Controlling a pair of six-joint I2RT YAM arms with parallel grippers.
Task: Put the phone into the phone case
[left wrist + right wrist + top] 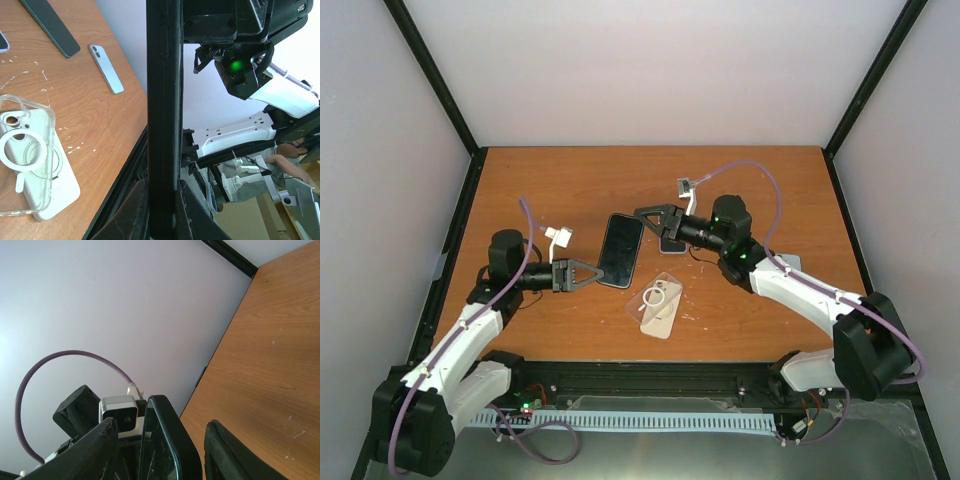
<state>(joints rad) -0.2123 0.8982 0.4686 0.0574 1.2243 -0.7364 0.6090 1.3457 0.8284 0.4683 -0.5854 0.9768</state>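
Next, my left gripper lets go of the black phone onto the bare wood [598,262] below that gripper's fingers, beside the clear phone case.
The black phone [622,250] is held off the table, edge-on in the left wrist view [162,100]. My left gripper [590,275] is shut on its near end, both jaws pressed against its faces [162,187]. My right gripper [655,214] is open around the far end; in the right wrist view the phone [165,440] stands between the fingers with a gap on each side. The clear phone case [656,293] with a white ring lies on the table in front of the arms, partly on top of a white phone [60,192].
A dark green phone [50,27] and a light blue phone [106,68] lie flat on the wooden table [570,190] beyond the case. Pale walls with black posts enclose the table on three sides. White scuff marks dot the wood near the case.
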